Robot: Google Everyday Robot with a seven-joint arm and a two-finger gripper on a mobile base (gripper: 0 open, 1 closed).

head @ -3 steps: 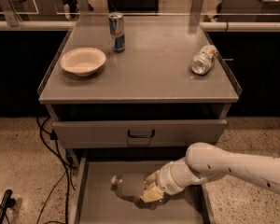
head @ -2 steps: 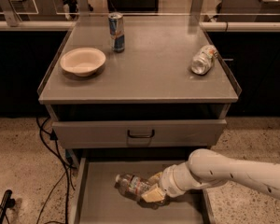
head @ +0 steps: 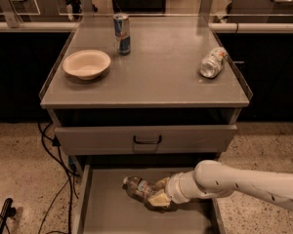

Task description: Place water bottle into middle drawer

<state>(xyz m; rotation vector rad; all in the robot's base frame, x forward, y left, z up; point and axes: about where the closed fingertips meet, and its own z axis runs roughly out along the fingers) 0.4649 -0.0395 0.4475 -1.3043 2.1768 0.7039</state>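
The gripper should lower the water bottle to the grey drawer's bottom (head: 141, 198) below the black handle before releasing it. The bottle is still held too high above the bottom of the middle drawer.
The water bottle (head: 138, 186), clear with a coloured label band, is held on its side inside the open middle drawer (head: 107, 213), cap end to the left. My gripper (head: 159, 193) reaches into the drawer from the right on a white arm, and its tan fingers (head: 158, 199) are closed around the bottle's right end. The bottle is held low, at or just above the grey drawer floor.
On the cabinet top stand a blue-and-silver drink can (head: 121, 33), a cream bowl (head: 87, 63) and a silver can (head: 213, 62) lying on its side. A closed drawer front with a black handle (head: 147, 140) sits above the open drawer. Cables (head: 53, 145) hang at the left.
The gripper has carried the bottle down in the drawer, and the bottle now slants more.
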